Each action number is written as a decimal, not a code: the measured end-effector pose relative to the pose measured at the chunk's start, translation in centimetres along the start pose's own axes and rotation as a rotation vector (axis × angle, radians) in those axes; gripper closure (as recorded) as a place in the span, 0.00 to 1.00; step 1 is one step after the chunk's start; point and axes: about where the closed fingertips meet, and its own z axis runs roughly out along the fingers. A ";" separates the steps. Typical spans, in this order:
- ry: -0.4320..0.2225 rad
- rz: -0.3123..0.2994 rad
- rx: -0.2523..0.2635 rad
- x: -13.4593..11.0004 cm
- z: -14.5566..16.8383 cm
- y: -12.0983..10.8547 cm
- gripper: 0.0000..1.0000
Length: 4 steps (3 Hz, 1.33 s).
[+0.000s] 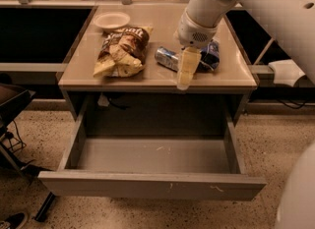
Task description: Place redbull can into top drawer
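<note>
Next, my gripper closes around the middle of the redbull can's body (179,61), so that both ends of the can stick out.
The redbull can (167,58) lies on its side on the tabletop, silver and blue, right of the brown snack bag. My gripper (184,75) hangs from the white arm and points down, just right of the can and in front of it, covering the can's right end. The gripper holds nothing that I can see. The top drawer (152,186) is pulled out wide below the table, and its grey inside shows nothing in it.
A brown snack bag (123,51) lies left of the can. A blue-and-white snack bag (211,56) lies behind my gripper. A white bowl (111,20) stands at the table's back left. A white object (288,71) sits on the right.
</note>
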 end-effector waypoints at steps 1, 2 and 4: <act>0.022 -0.041 -0.028 -1.2 1.9 -2.7 0.00; 0.014 -0.041 -0.017 -1.5 1.9 -3.2 0.00; 0.068 -0.009 -0.099 -0.7 5.9 -4.7 0.00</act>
